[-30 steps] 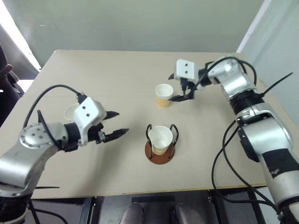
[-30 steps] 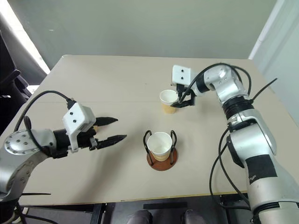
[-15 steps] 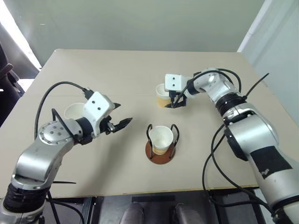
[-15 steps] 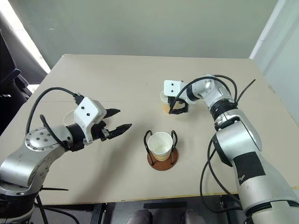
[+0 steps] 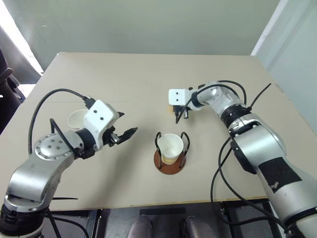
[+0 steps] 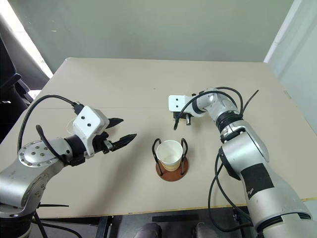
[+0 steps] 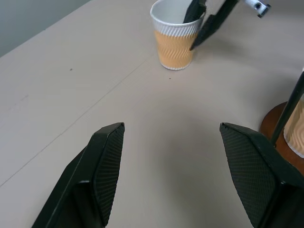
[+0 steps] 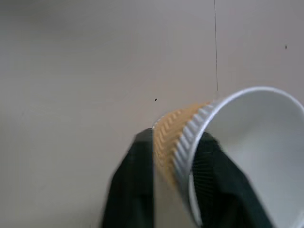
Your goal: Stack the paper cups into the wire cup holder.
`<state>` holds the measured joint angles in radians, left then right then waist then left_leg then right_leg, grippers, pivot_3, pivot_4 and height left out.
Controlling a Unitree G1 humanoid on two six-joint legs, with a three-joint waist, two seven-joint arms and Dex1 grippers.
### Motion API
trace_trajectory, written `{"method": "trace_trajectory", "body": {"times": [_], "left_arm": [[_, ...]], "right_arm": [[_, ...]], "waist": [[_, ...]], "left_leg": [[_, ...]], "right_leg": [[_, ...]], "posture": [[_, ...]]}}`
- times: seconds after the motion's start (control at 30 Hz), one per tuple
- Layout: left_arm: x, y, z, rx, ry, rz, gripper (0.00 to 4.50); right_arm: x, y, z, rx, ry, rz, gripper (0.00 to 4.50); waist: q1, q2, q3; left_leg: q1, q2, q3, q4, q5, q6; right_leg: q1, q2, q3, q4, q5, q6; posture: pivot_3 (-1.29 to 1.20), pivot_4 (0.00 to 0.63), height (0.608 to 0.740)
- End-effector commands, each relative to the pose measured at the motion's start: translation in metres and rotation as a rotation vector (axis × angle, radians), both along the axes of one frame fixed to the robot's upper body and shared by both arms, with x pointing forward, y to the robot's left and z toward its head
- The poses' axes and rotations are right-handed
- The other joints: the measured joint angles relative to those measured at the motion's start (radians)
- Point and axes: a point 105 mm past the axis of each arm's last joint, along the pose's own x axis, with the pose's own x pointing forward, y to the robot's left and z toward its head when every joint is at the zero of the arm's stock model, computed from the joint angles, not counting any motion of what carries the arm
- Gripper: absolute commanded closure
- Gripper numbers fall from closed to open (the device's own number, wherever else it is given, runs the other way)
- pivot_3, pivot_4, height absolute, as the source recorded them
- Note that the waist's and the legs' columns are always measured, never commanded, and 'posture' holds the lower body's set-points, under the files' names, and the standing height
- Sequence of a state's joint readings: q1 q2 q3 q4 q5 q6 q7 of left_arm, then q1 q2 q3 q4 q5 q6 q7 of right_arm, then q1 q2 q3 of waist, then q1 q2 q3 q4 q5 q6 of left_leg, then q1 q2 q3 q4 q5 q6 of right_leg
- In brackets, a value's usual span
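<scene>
The robot's right gripper will release its paper cup inside the paper cup (image 5: 170,146) that sits in the wire cup holder.
One paper cup (image 7: 175,45) stands upright on the table beyond the wire cup holder. My right gripper (image 8: 175,142) is shut on its rim, one finger inside and one outside the wall. In the eye views the right wrist block (image 5: 177,96) covers most of that cup. A second paper cup (image 5: 171,145) sits in the wire cup holder (image 5: 170,167) at mid table. A third paper cup (image 5: 77,118) stands at the left, partly hidden behind my left arm. My left gripper (image 5: 128,123) hangs open and empty, left of the holder.
The tan table (image 5: 124,74) runs back to a grey wall. Its front edge lies close below the holder. Black cables loop off both arms.
My right gripper came down over the far cup and shut on its rim; it was open beside the cup before. My left gripper stays open in about the same place.
</scene>
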<state>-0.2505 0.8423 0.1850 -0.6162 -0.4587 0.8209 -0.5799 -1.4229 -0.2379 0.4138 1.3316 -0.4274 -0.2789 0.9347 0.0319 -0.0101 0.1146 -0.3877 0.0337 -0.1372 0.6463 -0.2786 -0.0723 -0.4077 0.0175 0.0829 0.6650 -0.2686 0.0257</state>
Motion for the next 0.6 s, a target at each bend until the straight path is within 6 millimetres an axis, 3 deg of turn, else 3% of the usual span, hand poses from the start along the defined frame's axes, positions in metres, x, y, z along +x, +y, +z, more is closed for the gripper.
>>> {"method": "trace_trajectory", "body": {"times": [0.03,0.1,0.2,0.37,0.43,0.5,0.6], "left_arm": [[-0.003,-0.003,0.020,-0.019,-0.074,-0.027,1.07],[-0.003,-0.004,0.020,-0.016,-0.072,-0.038,1.07],[-0.005,-0.006,0.023,-0.025,-0.063,-0.084,1.07],[-0.014,-0.009,0.016,-0.009,-0.006,-0.165,1.07],[-0.015,-0.008,0.011,0.002,0.014,-0.173,1.07],[-0.016,-0.007,0.007,0.013,0.033,-0.184,1.07],[-0.021,-0.010,0.001,0.017,0.081,-0.239,1.07]], "right_arm": [[-0.001,0.002,0.014,0.039,-0.005,0.020,4.47],[-0.003,-0.001,0.022,0.054,0.006,0.040,4.47],[-0.015,-0.006,0.055,0.123,0.052,0.138,4.47],[-0.060,-0.017,0.125,0.279,0.178,0.389,4.47],[-0.080,-0.018,0.142,0.335,0.198,0.460,4.47],[-0.101,-0.018,0.146,0.351,0.237,0.523,4.47],[-0.140,-0.016,0.132,0.297,0.345,0.616,4.47]], "waist": [[0.000,0.000,0.000],[0.000,0.000,0.000],[0.003,0.000,0.000],[0.004,0.000,0.000],[0.003,0.000,0.000],[0.000,0.000,0.000],[-0.001,0.000,0.000]], "left_leg": [[0.000,0.000,0.000,0.000,0.000,0.000],[0.000,0.000,0.000,0.000,0.000,0.000],[0.000,0.000,0.001,0.000,0.000,0.000],[-0.002,-0.001,0.007,0.000,0.000,0.000],[-0.002,0.000,0.008,0.000,0.001,-0.001],[-0.001,0.001,0.008,0.000,0.001,-0.002],[0.003,0.002,0.008,0.000,0.001,-0.002]], "right_leg": [[0.000,0.000,0.000,0.000,0.000,0.000],[0.000,0.000,0.000,0.000,0.000,0.000],[0.000,0.000,0.000,0.000,0.000,0.000],[0.000,0.000,0.000,-0.001,0.000,0.000],[0.000,0.001,0.000,-0.003,0.000,0.000],[0.001,0.003,0.000,-0.004,0.000,0.000],[0.007,0.004,0.000,-0.005,0.000,0.000]], "posture": [[0.00,0.150,0.740],[0.00,0.150,0.740],[0.00,0.150,0.740],[0.00,0.150,0.740],[0.00,0.150,0.740],[0.00,0.150,0.740],[0.00,0.150,0.740]]}}
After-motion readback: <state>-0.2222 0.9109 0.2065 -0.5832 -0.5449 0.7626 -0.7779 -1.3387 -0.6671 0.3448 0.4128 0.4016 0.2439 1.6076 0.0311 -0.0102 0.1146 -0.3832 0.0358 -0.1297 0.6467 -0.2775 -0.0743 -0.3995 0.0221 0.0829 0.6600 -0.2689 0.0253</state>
